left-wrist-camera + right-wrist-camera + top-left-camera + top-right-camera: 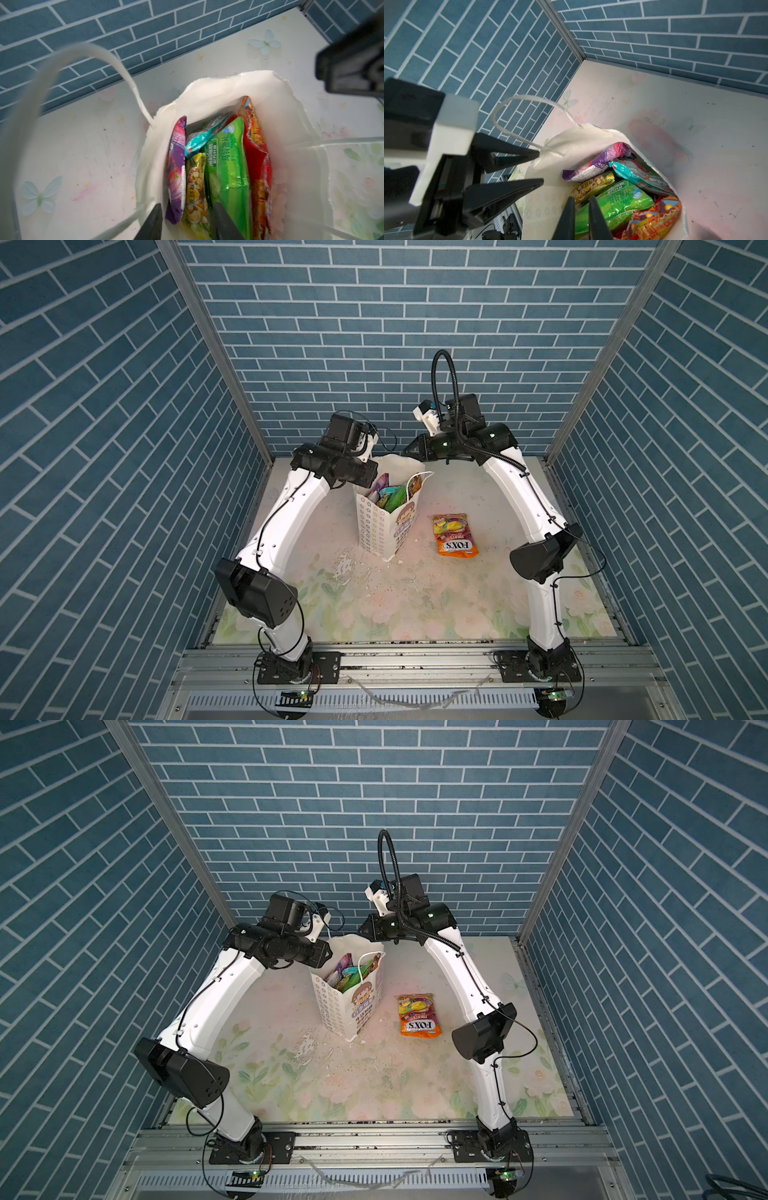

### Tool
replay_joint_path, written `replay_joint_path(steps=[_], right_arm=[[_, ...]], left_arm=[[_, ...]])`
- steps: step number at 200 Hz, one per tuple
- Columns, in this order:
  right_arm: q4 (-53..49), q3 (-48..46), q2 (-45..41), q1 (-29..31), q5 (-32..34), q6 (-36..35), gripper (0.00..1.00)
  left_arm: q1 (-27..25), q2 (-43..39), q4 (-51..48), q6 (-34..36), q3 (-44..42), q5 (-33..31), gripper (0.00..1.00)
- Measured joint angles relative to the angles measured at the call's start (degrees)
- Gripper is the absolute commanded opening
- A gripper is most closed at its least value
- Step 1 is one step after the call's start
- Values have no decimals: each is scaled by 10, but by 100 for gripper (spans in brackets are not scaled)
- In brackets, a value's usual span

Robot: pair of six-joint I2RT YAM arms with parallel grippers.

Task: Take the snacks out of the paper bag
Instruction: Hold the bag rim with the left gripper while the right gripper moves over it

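The snacks are packed deep in the upright paper bag. I will pinch the bag's rim (140, 184) with my left gripper and tip its opening toward my right gripper.
The white paper bag (376, 526) (332, 1006) stands upright at the table's rear middle, its mouth open. Inside it stand the purple (176, 166), teal (203, 135), yellow (195, 187), bright green (226, 162) and red (257, 158) snacks. An orange FOX'S packet (455, 535) (417, 1015) lies flat on the table to the bag's right. My left gripper (188, 205) (539, 167) hovers open over the bag's left rim, by a cord handle (512, 101). My right gripper (581, 197) (409, 451) hangs above the far rim. Only a narrow gap separates its fingers, and it holds nothing.
Blue brick-pattern walls close in the table at the back and on both sides. White paper scraps (345, 568) lie scattered in front of the bag on the floral table cover (415, 605). A metal rail (415, 659) runs along the front edge.
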Motion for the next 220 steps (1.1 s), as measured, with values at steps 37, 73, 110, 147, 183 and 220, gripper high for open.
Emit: replay_joint_path(steps=[37,73,110,147,183,220], right_arm=[[-19,0,0,12,0,0,15],[-30,-2,0,14,1,0,15],[-39,-4,0,14,1,0,15],[-43,-16,0,13,0,0,15],[-54,-30,0,14,0,0,15],[-69,-68,-3,15,7,0,15]], left_arm=[[0,20,-1,11,24,-55,43],[0,46,-2,27,46,-84,45],[3,94,-5,40,81,-100,46],[13,118,-12,45,86,-107,45],[27,119,-16,46,86,-92,28],[30,122,-24,44,92,-40,0]])
